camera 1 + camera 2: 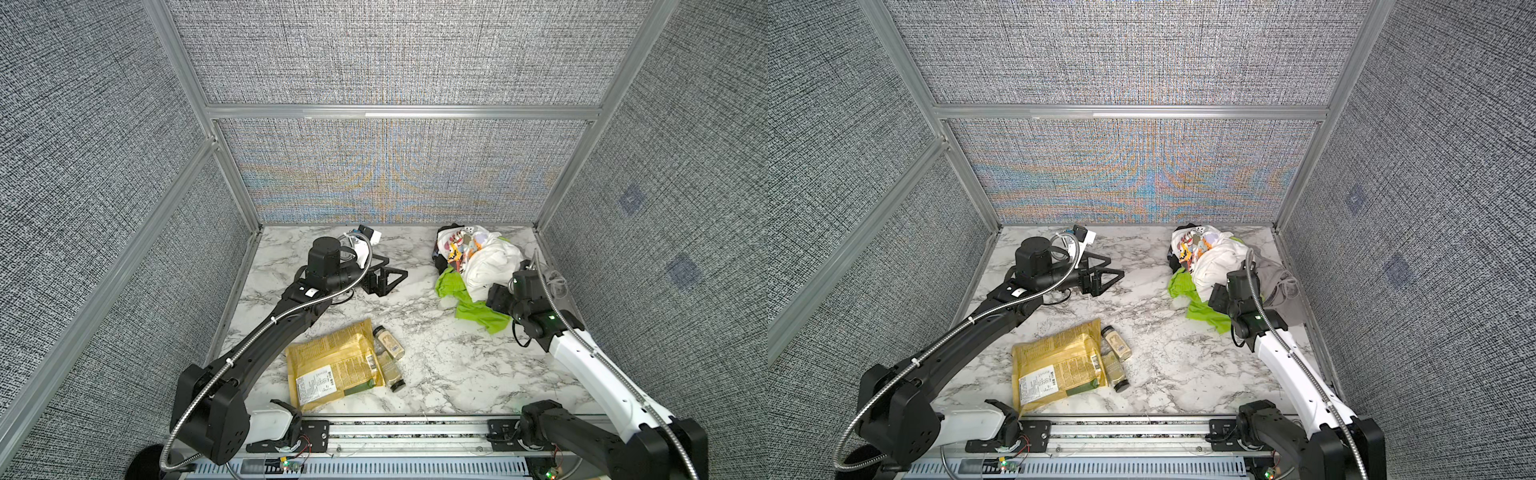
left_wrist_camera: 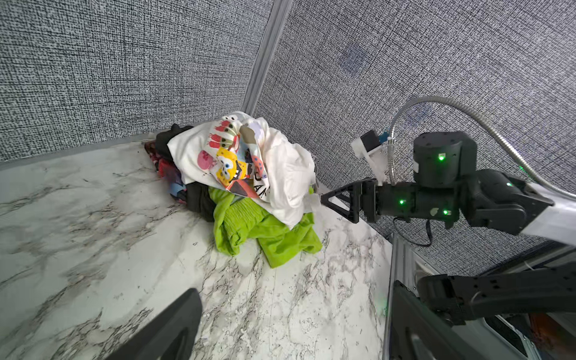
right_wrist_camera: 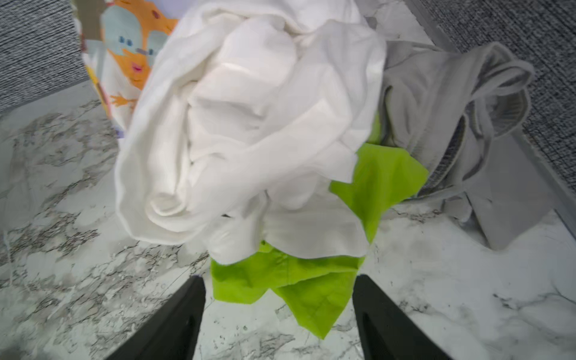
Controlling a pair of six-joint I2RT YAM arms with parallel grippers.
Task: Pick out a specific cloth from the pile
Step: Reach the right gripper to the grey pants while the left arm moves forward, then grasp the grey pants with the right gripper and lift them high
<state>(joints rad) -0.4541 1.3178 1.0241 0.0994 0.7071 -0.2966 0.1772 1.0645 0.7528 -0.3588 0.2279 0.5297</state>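
Note:
Next, I move my right gripper across from over the green cloth's edge, as the grey cloth lies beside the pile, and take the grey cloth's waistband (image 1: 1284, 284).
The pile (image 1: 478, 257) lies in the back right corner of the table: a white shirt (image 3: 249, 124) on top, a cartoon print (image 2: 230, 156), a black garment (image 2: 199, 199) and a bright green cloth (image 3: 311, 290). The light grey cloth (image 3: 452, 103) with thin drawstrings lies beside the pile against the right wall, also in a top view (image 1: 1283, 299). My right gripper (image 3: 277, 280) is open low over the table at the pile's near side, with the green cloth's edge below its empty jaws. My left gripper (image 2: 294, 286) is open and empty over bare table at back centre (image 1: 386, 278).
A yellow packet (image 1: 332, 365) lies at the front left with two spice jars (image 1: 388, 340) (image 1: 392, 372) beside it. Fabric walls and an aluminium frame (image 3: 530, 162) close in the table; the grey cloth rests right against the frame.

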